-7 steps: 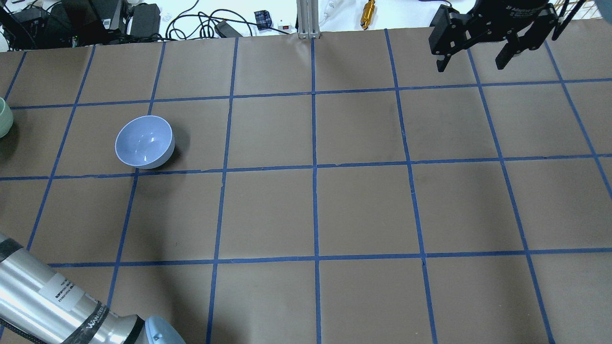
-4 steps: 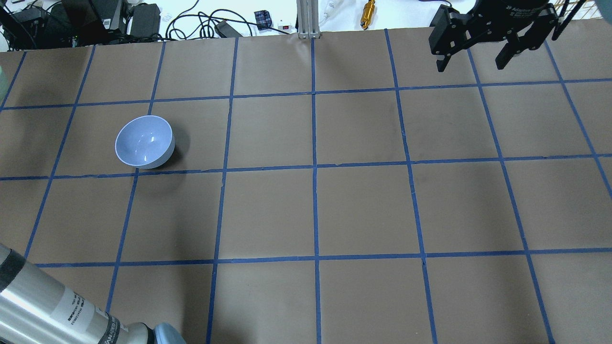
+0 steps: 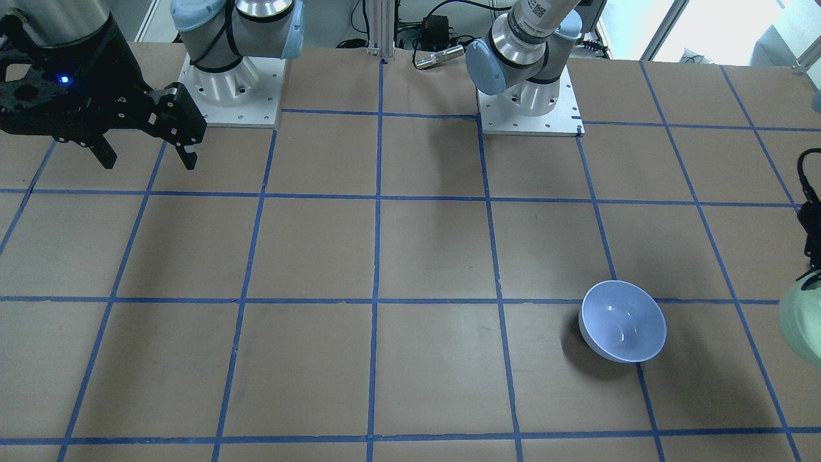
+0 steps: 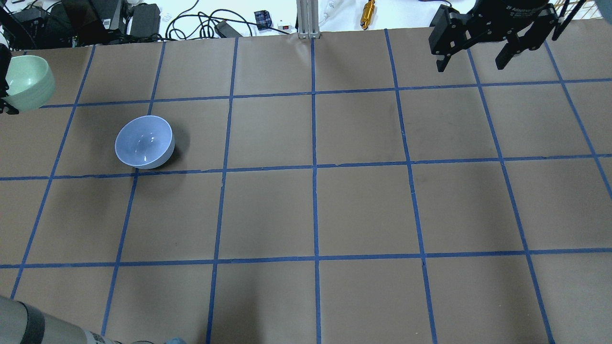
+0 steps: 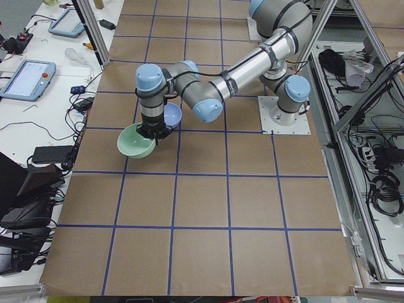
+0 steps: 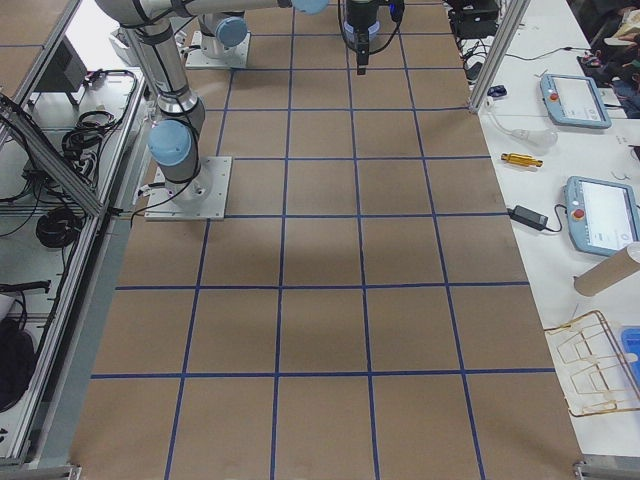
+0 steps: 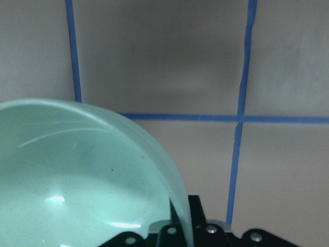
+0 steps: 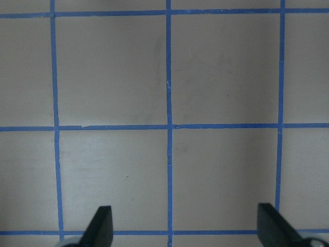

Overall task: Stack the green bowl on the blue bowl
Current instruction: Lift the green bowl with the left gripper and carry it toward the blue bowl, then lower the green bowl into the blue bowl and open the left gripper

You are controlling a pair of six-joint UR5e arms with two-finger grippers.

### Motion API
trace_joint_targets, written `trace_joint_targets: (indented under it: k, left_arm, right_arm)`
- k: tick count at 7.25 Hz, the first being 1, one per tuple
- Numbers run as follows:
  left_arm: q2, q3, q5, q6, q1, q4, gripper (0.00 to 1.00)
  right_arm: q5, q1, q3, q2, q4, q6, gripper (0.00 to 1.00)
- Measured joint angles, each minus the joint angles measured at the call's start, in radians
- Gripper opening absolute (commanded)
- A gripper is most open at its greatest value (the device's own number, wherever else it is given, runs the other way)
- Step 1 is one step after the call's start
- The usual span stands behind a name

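Observation:
I should release the green bowl from my left gripper inside the empty blue bowl [image 3: 625,320], nested within its rim.
The green bowl [image 4: 27,81] hangs above the table at the far left, held by its rim in my left gripper [image 4: 5,91]. It also shows at the front view's right edge [image 3: 802,317], in the left side view [image 5: 137,141], and covers the lower left of the left wrist view [image 7: 77,175]. The blue bowl [image 4: 144,142] stands upright and empty on the brown table, to the right of and nearer than the green bowl; it also shows in the front view [image 3: 622,321]. My right gripper [image 4: 473,59] is open and empty above the far right corner, with bare table below it [image 8: 187,226].
Cables and power bricks [image 4: 143,19] lie beyond the table's far edge, with an aluminium post [image 4: 306,19] and an orange tool [image 4: 368,13]. The two arm bases [image 3: 231,90] [image 3: 529,102] stand on the robot's side. Blue tape lines grid the table.
The green bowl showed only partly at the overhead view's left edge, then came further in, higher up and further right. The left arm's forearm slid partly out of the bottom left corner. The right gripper stayed still.

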Motion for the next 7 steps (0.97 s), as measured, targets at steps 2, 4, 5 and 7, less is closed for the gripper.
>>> trace_joint_targets:
  k: [2,4,5,7]
  left_arm:
    - [0.109,-0.172,-0.01,-0.136,-0.103,0.022,0.0]
    - [0.148,-0.355,-0.029,-0.212,-0.178,0.185,0.0]
    - [0.14,-0.44,-0.034,-0.237,-0.203,0.321,0.0]
    - [0.124,-0.514,-0.037,-0.261,-0.221,0.45,0.98]
  right_arm:
    - [0.0,0.0,0.0,0.0,0.0,0.0,1.0]
    - [0.0,0.0,0.0,0.0,0.0,-0.001,1.0]
    - [0.0,0.0,0.0,0.0,0.0,-0.001,1.0]
    - [0.0,0.0,0.0,0.0,0.0,-0.001,1.0]
